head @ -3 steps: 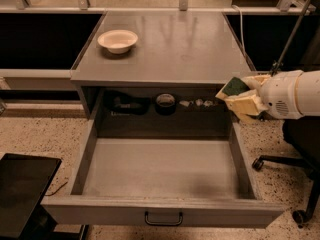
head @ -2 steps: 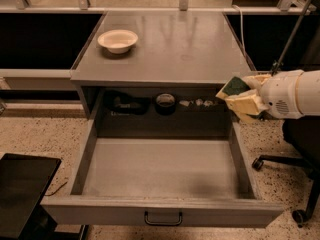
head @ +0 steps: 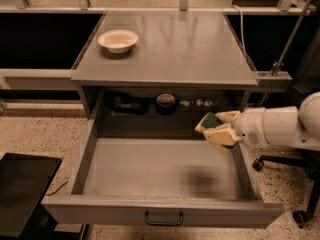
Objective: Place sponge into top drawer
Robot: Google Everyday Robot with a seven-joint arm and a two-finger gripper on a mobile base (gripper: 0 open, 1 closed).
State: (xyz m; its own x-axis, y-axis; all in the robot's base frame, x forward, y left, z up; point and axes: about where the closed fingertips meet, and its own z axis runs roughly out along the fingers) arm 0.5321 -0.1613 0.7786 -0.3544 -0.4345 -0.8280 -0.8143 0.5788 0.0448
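Note:
Next, my gripper releases the sponge close to the middle of the top drawer's bare bottom (head: 180,166), next to the shadow.
The top drawer (head: 160,211) is pulled wide open, grey, with a dark handle at the centre of its front panel; its floor is bare. My gripper (head: 216,128) reaches in from the right on a white arm and is shut on the sponge (head: 210,121), yellow with a dark green layer. It holds the sponge above the drawer's right rear part, just inside the right wall, off the drawer floor. A shadow lies on the drawer floor below it.
A white bowl (head: 118,40) sits on the grey cabinet top (head: 190,49) at the back left. Dark objects (head: 165,102) lie in the recess behind the drawer. A black panel (head: 22,184) stands at the lower left, an office chair base (head: 300,204) at the right.
The gripper with the sponge has moved left and down, from beside the cabinet's right edge to over the drawer's right rear part.

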